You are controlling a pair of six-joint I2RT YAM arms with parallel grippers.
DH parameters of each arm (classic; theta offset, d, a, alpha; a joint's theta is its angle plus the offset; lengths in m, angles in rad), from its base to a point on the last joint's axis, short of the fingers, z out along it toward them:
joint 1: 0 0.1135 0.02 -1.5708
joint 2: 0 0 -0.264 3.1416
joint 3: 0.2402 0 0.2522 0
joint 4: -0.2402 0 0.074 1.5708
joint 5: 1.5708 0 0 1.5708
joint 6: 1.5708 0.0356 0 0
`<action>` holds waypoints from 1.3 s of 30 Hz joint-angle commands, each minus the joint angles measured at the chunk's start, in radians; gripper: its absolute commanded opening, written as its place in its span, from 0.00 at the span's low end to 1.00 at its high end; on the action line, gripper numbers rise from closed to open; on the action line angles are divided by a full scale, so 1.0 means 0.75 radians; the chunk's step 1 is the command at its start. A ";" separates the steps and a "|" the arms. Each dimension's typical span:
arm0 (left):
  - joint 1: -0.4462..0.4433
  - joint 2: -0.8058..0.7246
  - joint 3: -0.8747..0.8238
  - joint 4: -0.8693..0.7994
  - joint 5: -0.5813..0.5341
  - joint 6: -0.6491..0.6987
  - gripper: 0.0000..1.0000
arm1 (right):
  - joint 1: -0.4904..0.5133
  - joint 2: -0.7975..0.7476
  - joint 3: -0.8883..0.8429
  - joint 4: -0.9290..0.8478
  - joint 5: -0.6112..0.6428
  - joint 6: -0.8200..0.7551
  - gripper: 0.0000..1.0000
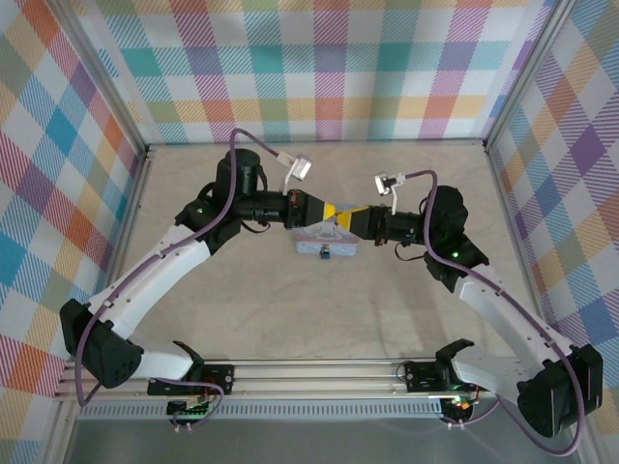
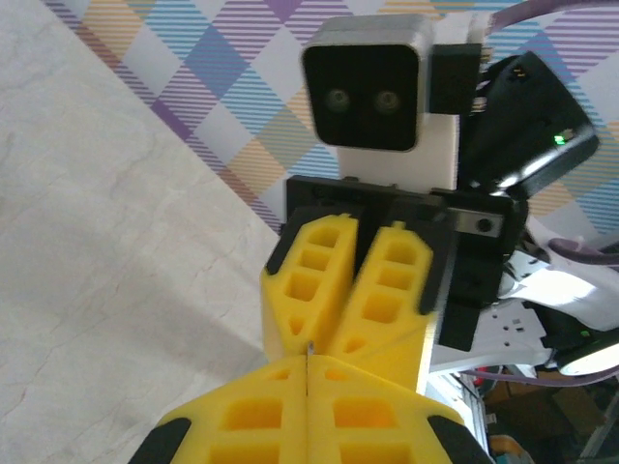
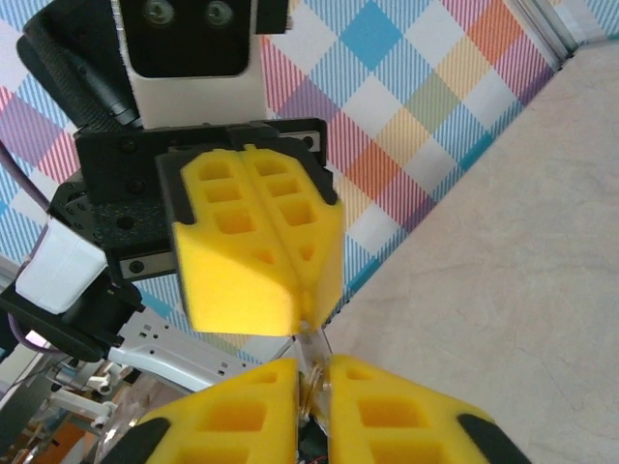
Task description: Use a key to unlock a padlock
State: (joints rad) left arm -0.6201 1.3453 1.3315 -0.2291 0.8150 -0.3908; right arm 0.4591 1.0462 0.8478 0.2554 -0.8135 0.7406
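Observation:
The brass-coloured end of the key sits loosely between the right gripper's parted fingertips, so the right gripper will close and pinch the key [image 3: 311, 350] firmly before the left gripper lets go.
The padlock [image 1: 326, 253], a tiny dark block with a bluish spot, lies at the near edge of a pale blue tin [image 1: 311, 238] at the table's middle. High above the tin, my two grippers meet tip to tip. My left gripper [image 1: 335, 210] [image 2: 308, 360] is shut on a thin metal sliver, the key [image 2: 310, 346]. My right gripper [image 1: 356, 218] [image 3: 311, 375] has the brass-coloured end of the same key [image 3: 313, 360] loosely between slightly parted fingers. In each wrist view the opposite arm's yellow fingers [image 2: 338, 280] [image 3: 253, 242] fill the centre.
Beige tabletop [image 1: 290, 319] is walled by plaid panels [image 1: 319, 68] on three sides. Both arms arch inward from their bases on the rail [image 1: 309, 372] at the near edge. Purple cables [image 1: 261, 145] loop over the wrists.

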 commanded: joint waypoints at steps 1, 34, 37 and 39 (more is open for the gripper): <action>-0.002 -0.039 -0.023 0.057 0.027 -0.004 0.00 | -0.001 -0.019 0.044 0.007 -0.029 -0.040 0.09; 0.003 -0.056 -0.053 0.080 0.053 0.001 0.00 | -0.001 0.004 0.071 -0.022 -0.066 -0.061 0.10; 0.003 -0.057 -0.053 0.088 0.055 -0.005 0.00 | -0.001 -0.003 0.064 -0.024 -0.071 -0.066 0.03; 0.004 -0.059 -0.057 0.092 0.049 -0.005 0.00 | -0.001 -0.007 0.064 -0.029 -0.079 -0.073 0.00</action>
State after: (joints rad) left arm -0.6193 1.3289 1.2999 -0.2035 0.8524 -0.3962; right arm 0.4572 1.0569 0.8757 0.2379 -0.8345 0.7136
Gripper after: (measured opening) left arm 0.049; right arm 0.065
